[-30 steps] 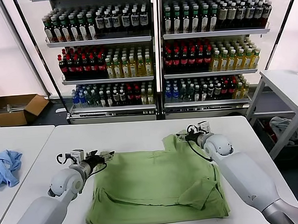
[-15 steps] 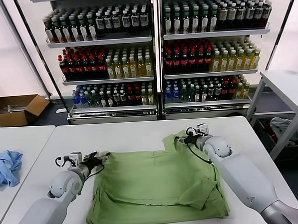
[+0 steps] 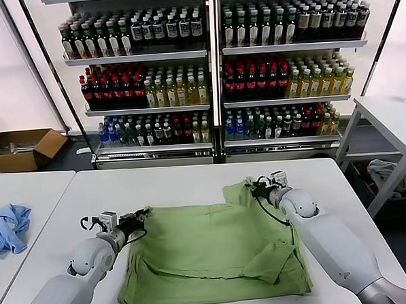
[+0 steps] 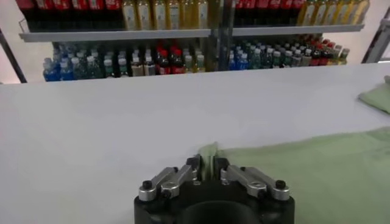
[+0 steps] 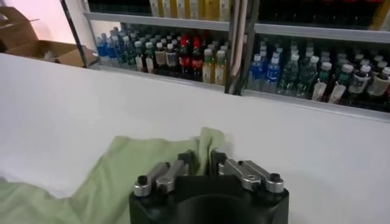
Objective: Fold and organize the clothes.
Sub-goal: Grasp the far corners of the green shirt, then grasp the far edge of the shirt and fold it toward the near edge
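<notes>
My right gripper will let go of the shirt's far corner over the outer end of the folded-in sleeve [image 3: 291, 255].
The clothes, one light green shirt [image 3: 215, 250], lie spread on the white table [image 3: 184, 183], one sleeve folded inward at the lower right. My left gripper [image 3: 139, 215] is shut on the shirt's far left corner; a pinch of green cloth [image 4: 207, 155] shows between its fingers in the left wrist view. My right gripper [image 3: 254, 188] is shut on the raised far right corner, where a fold of cloth [image 5: 204, 143] stands up between the fingers. The print and buttons are hidden.
A pale blue garment [image 3: 6, 227] lies on the neighbouring table at the left. Shelves of bottles [image 3: 213, 76] stand behind the table. A cardboard box [image 3: 19, 148] sits on the floor far left, and another white table [image 3: 392, 118] stands at the right.
Both grippers went from open to shut on the shirt's far corners. The left one edged right onto the cloth; the right corner now stands slightly lifted.
</notes>
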Robot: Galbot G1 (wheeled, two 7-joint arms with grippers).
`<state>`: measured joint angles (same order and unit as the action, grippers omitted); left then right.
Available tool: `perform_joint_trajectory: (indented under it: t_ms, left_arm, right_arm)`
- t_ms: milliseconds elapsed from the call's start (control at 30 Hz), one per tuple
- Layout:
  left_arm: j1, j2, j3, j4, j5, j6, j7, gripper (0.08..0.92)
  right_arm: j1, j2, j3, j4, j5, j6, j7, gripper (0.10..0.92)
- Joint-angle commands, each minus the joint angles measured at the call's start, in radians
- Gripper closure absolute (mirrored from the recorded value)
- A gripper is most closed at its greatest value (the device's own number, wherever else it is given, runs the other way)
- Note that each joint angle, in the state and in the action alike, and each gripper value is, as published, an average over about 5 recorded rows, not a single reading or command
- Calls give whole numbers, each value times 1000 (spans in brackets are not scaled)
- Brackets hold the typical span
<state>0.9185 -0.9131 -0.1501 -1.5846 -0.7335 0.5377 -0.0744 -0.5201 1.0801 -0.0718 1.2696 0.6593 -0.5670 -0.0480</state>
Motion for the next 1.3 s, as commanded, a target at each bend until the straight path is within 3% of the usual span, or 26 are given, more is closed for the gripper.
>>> perform_joint_trajectory:
  t_ms: [33,233,700,1033,1300]
  left_arm:
    - [15,16,-12,-70,17,-71,-21,888]
    - [56,55,-45,-178,-5,-84,-49,914]
    - [302,196,-137,-460,4,-133,-176,914]
    - [549,249,-213,-564,96,-144,-177,914]
    - [640,242,-204,-619,186,-153,-168,914]
  right_arm:
    - [-12,-38,29,139,28,-1,3,888]
    - [-72,-123,53,335,73,-11,25,918]
    - [-500,-383,281,791,65,-9,15,918]
    - [-843,-436,540,902,23,8,-15,918]
    - [-1062,-414,673,976,-17,32,-31,918]
